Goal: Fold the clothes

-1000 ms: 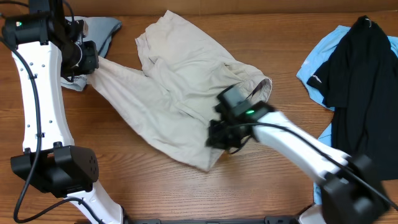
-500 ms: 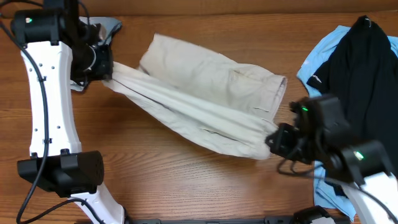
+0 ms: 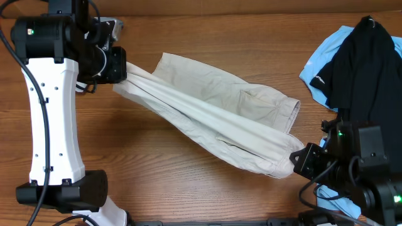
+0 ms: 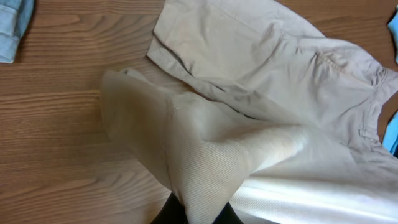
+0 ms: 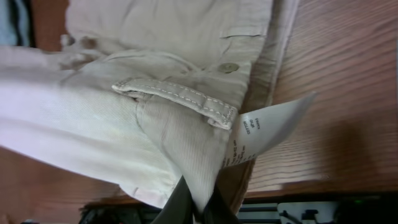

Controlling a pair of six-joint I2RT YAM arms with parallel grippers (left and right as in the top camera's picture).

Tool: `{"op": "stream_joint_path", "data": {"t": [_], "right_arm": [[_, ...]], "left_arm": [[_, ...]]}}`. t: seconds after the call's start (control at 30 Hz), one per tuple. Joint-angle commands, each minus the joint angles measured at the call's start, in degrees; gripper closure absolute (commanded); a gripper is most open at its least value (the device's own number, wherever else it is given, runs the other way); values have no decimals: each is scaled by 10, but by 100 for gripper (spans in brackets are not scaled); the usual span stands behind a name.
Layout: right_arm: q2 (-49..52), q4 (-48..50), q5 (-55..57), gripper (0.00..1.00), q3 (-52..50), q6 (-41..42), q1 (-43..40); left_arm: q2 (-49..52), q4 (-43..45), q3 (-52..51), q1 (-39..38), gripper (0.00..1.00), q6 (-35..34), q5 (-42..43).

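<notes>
My left gripper should release the end that it holds, setting it on the far corner of the beige garment's flat layer (image 3: 167,56) (image 4: 170,7).
The beige garment (image 3: 213,116) is stretched in a long band across the table, from upper left to lower right. My left gripper (image 3: 118,64) is shut on its upper left end; in the left wrist view the cloth (image 4: 205,168) rises out of the jaws (image 4: 198,214). My right gripper (image 3: 300,158) is shut on its lower right end near the waistband. The right wrist view shows a belt loop (image 5: 177,99), a button (image 5: 230,67) and a white label (image 5: 267,130) just above the jaws (image 5: 200,208).
A black top (image 3: 364,81) lies over a sky-blue top (image 3: 321,66) at the right edge, close to my right arm. A light-blue denim piece (image 4: 12,28) lies at the far left behind my left arm. The table is wood (image 3: 188,182).
My right gripper has pulled its end of the garment from the middle to the lower right. My left gripper has moved right and up a little. The garment went from crumpled to stretched.
</notes>
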Motion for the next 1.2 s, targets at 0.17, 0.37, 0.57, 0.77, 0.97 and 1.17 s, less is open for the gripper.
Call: {"op": "stream_joint_path", "data": {"t": [0.17, 0.37, 0.57, 0.77, 0.97, 1.17], "right_arm": [[112, 13, 123, 96, 11, -3, -11], [203, 101, 145, 96, 11, -27, -26], [276, 169, 153, 96, 11, -69, -93], [330, 244, 144, 96, 11, -136, -151], [392, 319, 145, 96, 11, -152, -155], [432, 362, 144, 27, 12, -149, -156]], "left_arm": [[42, 100, -43, -16, 96, -40, -164], [75, 235, -83, -16, 96, -72, -187], [142, 289, -85, -23, 96, -75, -187], [213, 333, -85, -40, 96, -75, -185], [249, 376, -85, -57, 95, -75, -178], [256, 401, -85, -75, 0, -70, -181]]}}
